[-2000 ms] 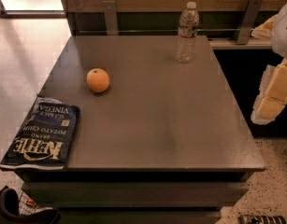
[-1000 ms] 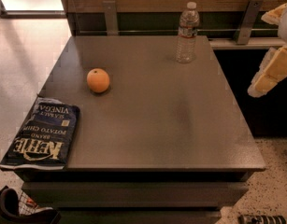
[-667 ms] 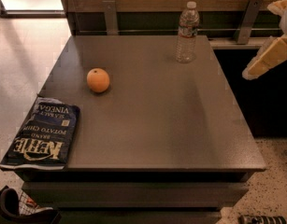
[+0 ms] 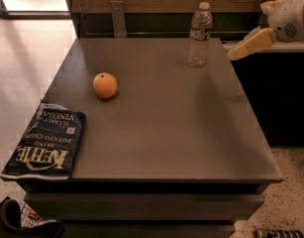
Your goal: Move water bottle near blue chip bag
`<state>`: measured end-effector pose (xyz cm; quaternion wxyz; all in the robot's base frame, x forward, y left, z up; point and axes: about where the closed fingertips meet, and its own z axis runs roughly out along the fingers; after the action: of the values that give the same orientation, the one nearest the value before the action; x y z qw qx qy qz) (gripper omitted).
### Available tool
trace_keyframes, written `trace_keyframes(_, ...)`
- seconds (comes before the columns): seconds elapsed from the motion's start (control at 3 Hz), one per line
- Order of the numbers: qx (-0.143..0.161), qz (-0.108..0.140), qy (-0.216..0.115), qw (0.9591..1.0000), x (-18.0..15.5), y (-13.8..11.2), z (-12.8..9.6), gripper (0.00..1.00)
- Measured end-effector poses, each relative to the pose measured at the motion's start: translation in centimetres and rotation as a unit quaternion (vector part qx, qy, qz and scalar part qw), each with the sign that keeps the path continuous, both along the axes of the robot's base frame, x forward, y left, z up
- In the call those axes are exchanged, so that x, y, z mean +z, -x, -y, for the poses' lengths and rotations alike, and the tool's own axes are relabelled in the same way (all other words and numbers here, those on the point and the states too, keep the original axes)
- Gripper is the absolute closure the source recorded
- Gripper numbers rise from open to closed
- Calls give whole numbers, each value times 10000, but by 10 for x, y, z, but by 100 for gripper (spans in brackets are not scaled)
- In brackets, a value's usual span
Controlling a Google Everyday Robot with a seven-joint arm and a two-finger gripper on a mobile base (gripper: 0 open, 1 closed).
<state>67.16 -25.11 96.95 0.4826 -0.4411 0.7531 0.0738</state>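
Observation:
Next, my gripper needs to go to the middle of the water bottle's body (image 4: 199, 36), about halfway between its white cap and its base, and close there.
The water bottle (image 4: 199, 35), clear and ribbed with a white cap, stands upright at the far right of the grey table (image 4: 166, 128). The blue chip bag (image 4: 46, 142) lies flat on the table's near left corner, partly over the edge. My gripper (image 4: 243, 46) reaches in from the right edge, its cream tip a little to the right of the bottle at about the height of the bottle's middle, not touching it.
An orange (image 4: 105, 85) rests on the left half of the table, between the bag and the bottle. A wooden wall and metal rail run behind the table. A dark object (image 4: 13, 219) lies on the floor at the lower left.
My gripper has moved toward the back, from beside the table's right edge to near the bottle. The bottle, orange and bag have not moved.

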Motion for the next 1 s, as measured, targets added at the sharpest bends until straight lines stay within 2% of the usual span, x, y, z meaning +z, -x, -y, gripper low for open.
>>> trace_keyframes(0.33, 141, -18, -815, 9966, -20, -44, -15, 0)
trace_keyframes(0.67, 136, -21, -854, 9963, -22, -46, -17, 0)
trace_keyframes(1.0, 135, 78, -1253, 9920, -27, -60, -25, 0)
